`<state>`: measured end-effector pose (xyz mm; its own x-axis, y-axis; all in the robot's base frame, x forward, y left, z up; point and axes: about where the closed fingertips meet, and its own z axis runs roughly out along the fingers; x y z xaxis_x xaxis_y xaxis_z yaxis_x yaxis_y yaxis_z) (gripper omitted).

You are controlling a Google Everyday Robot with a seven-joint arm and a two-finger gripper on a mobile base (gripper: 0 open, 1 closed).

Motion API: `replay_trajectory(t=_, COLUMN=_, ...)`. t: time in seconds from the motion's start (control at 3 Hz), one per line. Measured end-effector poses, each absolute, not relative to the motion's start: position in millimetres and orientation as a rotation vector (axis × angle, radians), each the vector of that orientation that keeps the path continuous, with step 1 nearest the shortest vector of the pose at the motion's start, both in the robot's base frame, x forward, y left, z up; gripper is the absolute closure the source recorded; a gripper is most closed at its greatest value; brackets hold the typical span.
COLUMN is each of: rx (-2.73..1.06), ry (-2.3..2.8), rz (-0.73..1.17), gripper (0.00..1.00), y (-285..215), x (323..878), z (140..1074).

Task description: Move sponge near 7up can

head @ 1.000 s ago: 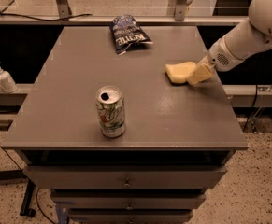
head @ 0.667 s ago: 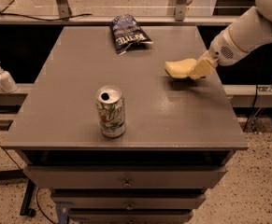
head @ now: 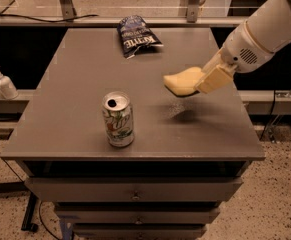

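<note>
Next, my gripper lets go of the sponge on the grey table [head: 151, 127] beside the 7up can, on the white arm's side.
The 7up can [head: 118, 119] stands upright near the front left of the grey table [head: 85, 74]; it is silver-white with green markings and an open tab hole. The pale yellow sponge [head: 181, 82] hangs in the air above the table's right-middle, with its shadow on the surface below. My gripper [head: 205, 79] comes in from the right on the white arm. Its cream padded fingers [head: 213, 77] are shut on the sponge's right end. The sponge is to the right of the can and farther back, well apart from it.
A dark blue chip bag [head: 136, 35] lies at the table's back middle. A white pump bottle [head: 4, 82] stands on a ledge to the left, beyond the table edge. Drawers sit below the tabletop.
The sponge has been lifted off the table and carried left and toward the front, closer to the can. The can and bag have not moved.
</note>
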<state>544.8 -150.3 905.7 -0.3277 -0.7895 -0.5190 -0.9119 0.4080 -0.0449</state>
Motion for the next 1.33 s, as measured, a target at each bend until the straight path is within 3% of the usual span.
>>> replay_trajectory(t=0.67, rx=-1.744, ry=2.038, rz=0.301, gripper=1.00, y=-100.2, x=479.7, z=883.5)
replay_trajectory(t=1.33, rx=-1.911, ry=1.903, rz=0.260, gripper=1.00, y=-64.5, x=469.3, z=856.8)
